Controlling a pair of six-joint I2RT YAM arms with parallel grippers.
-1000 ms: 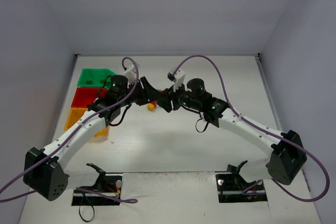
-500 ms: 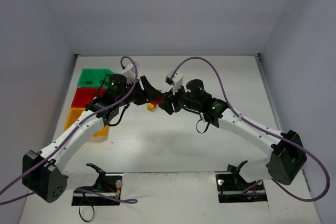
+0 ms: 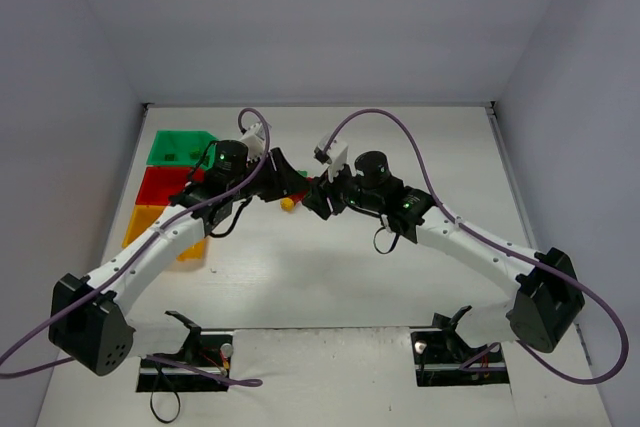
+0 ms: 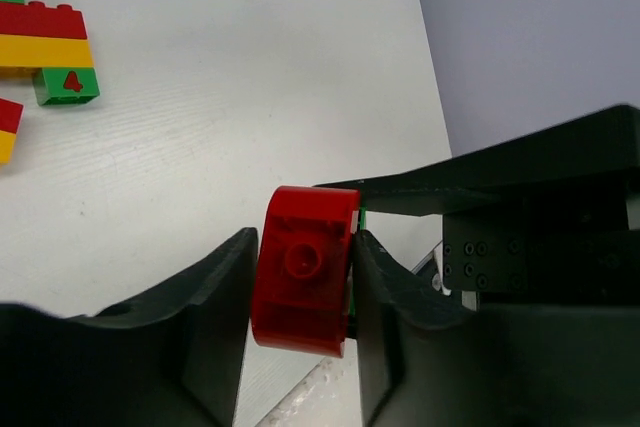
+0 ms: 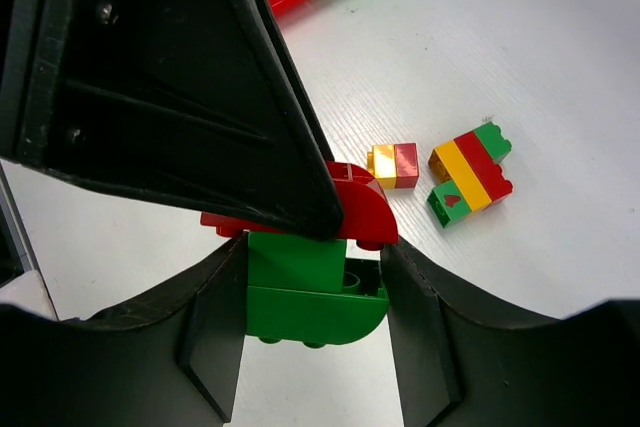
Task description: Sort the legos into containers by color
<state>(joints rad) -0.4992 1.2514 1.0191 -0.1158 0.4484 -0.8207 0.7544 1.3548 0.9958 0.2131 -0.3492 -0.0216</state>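
Observation:
Next, I set the green brick down with my right gripper on the bare white table (image 3: 333,235) (image 5: 350,358), nearer to me than the yellow-and-red brick.
My left gripper (image 4: 305,247) is shut on a red curved brick (image 4: 303,277). My right gripper (image 5: 312,247) is shut on two stacked green bricks (image 5: 310,292). The red brick (image 5: 365,209) sits on top of the green ones, partly hidden by the left gripper's black finger (image 5: 200,97). In the top view both grippers meet tip to tip above mid-table, the left (image 3: 290,185) and the right (image 3: 314,194). A yellow-and-red brick (image 5: 393,164) and a green, yellow and red stack (image 5: 470,175) lie on the table below. The green bin (image 3: 180,147), red bin (image 3: 165,185) and yellow bin (image 3: 150,227) stand at the left.
The mixed stack (image 4: 50,47) and another red-yellow piece (image 4: 8,127) lie on the white table past the left gripper. A small yellow brick (image 3: 288,204) lies under the grippers. Grey walls close in the table on three sides.
Both grippers stay locked on the joined bricks. The left wrist has shifted slightly up and right, and the right gripper has edged a little left.

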